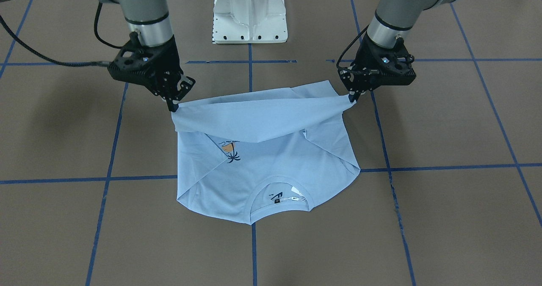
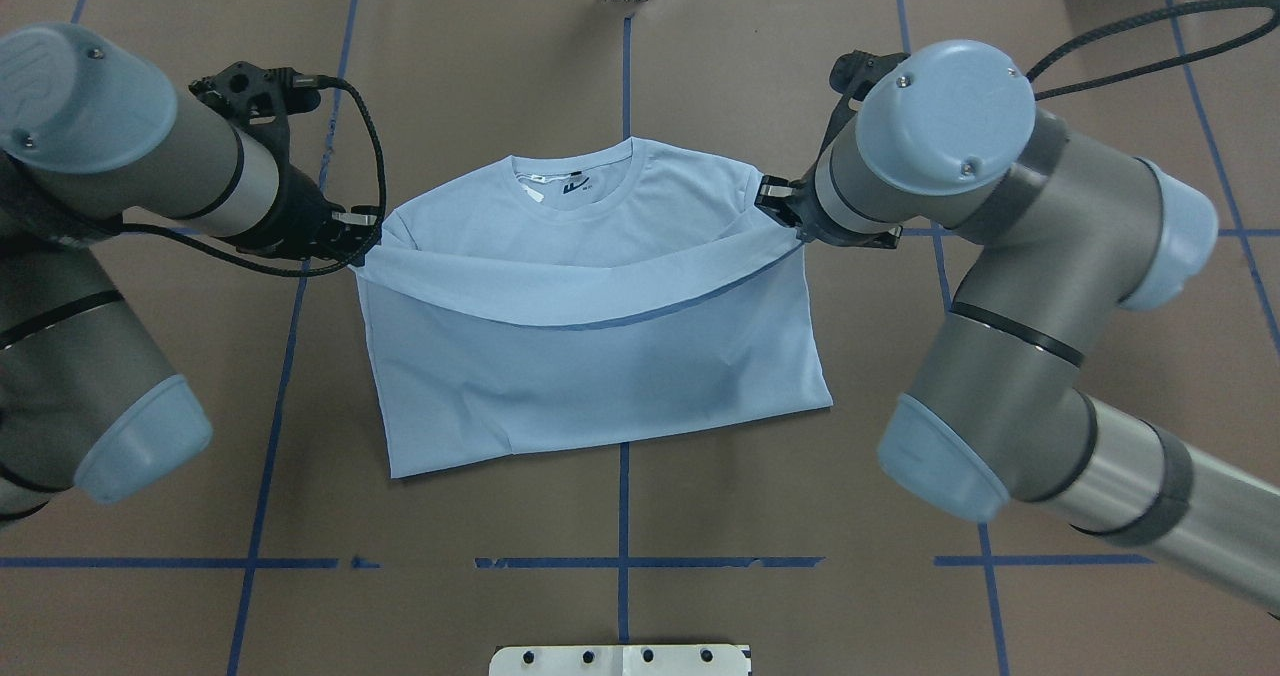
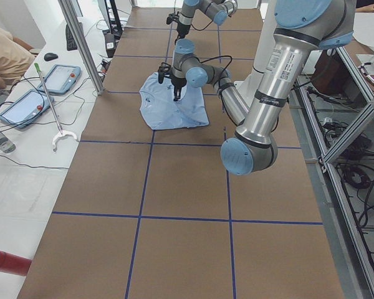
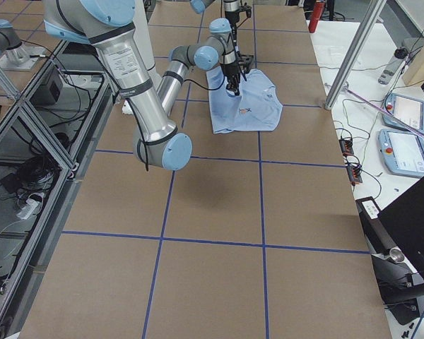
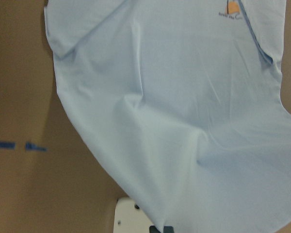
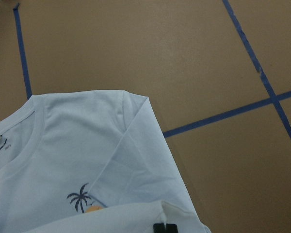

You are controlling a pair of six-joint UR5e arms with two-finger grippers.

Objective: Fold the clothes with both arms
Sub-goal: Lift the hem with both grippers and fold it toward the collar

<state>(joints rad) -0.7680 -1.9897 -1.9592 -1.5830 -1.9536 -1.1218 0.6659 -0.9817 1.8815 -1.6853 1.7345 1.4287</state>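
Note:
A blue tape line meets the T-shirt's outer shoulder corner [image 1: 358,171]. Next, my left gripper lets go of the T-shirt's hem corner there.
The light blue T-shirt [image 1: 271,167] [image 2: 600,356] lies on the brown table, collar [image 1: 279,193] away from the robot and sleeves folded in. Its palm-tree print [image 1: 230,150] shows partly under a raised flap. My left gripper [image 1: 352,99] [image 2: 368,248] is shut on one corner of the bottom hem. My right gripper [image 1: 173,107] [image 2: 785,218] is shut on the other corner. The hem hangs stretched between them above the shirt's middle, sagging at its centre. The right wrist view shows the collar, shoulder and print [image 6: 80,199] below the held edge.
The white pedestal base [image 1: 250,15] stands at the robot's side of the table. Blue tape lines [image 1: 106,178] grid the brown surface. A side bench with tablets [image 3: 62,78] and a person's shoulder [image 3: 6,56] lies beyond the table's far edge.

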